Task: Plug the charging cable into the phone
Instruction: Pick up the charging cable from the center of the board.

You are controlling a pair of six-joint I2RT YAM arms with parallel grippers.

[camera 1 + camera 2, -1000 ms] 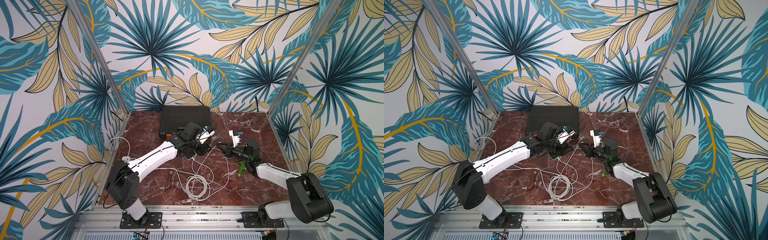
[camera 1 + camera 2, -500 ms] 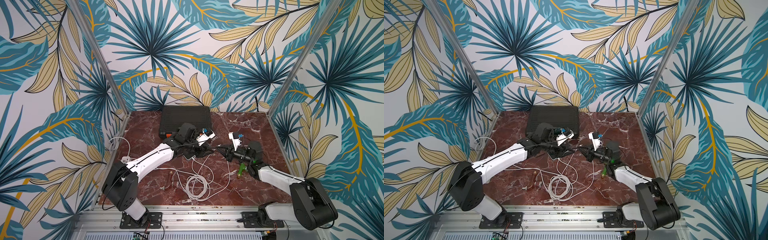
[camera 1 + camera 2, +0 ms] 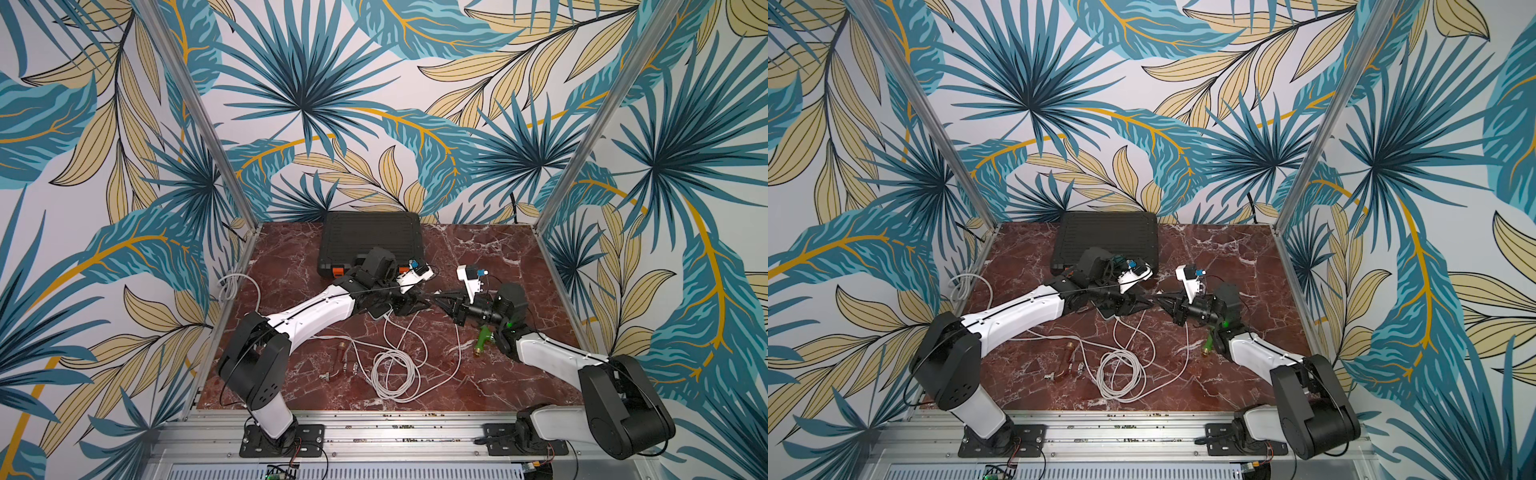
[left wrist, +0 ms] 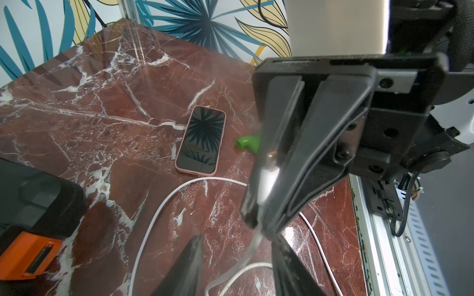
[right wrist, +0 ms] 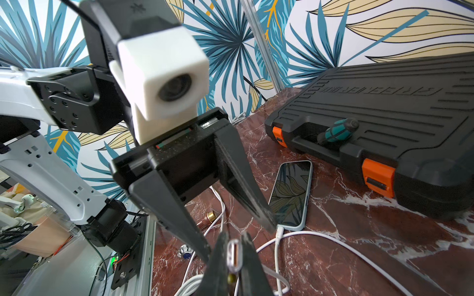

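The plug's metal tip faces back into my right gripper, so next my left gripper takes the cable's end [image 4: 258,238] while my right gripper regrips the plug tip forward.
The white charging cable's plug [image 5: 234,256] is pinched between the fingers of my right gripper [image 5: 234,266], which is shut on it above the marble; the left wrist view shows that plug [image 4: 268,176] too. My left gripper [image 5: 238,242] is open, its two fingers straddling the right gripper's tip without touching the plug. In both top views the two grippers [image 3: 419,301] [image 3: 440,298] meet tip to tip mid-table. A pale blue-cased phone [image 5: 291,193] lies under the left gripper with a white cable in its port. A pink-cased phone [image 4: 201,139] lies beyond the left gripper.
A black tool case [image 3: 370,237] with orange latches stands at the back, a screwdriver [image 5: 336,132] in its handle recess. Coiled white cable [image 3: 395,370] lies in front. A brass fitting [image 3: 340,353] and a green valve [image 3: 482,338] lie nearby. More cable [image 3: 232,284] hangs at the left edge.
Both grippers have moved toward each other and now meet at their tips. The left jaws have narrowed slightly. The right gripper stays shut on the plug.
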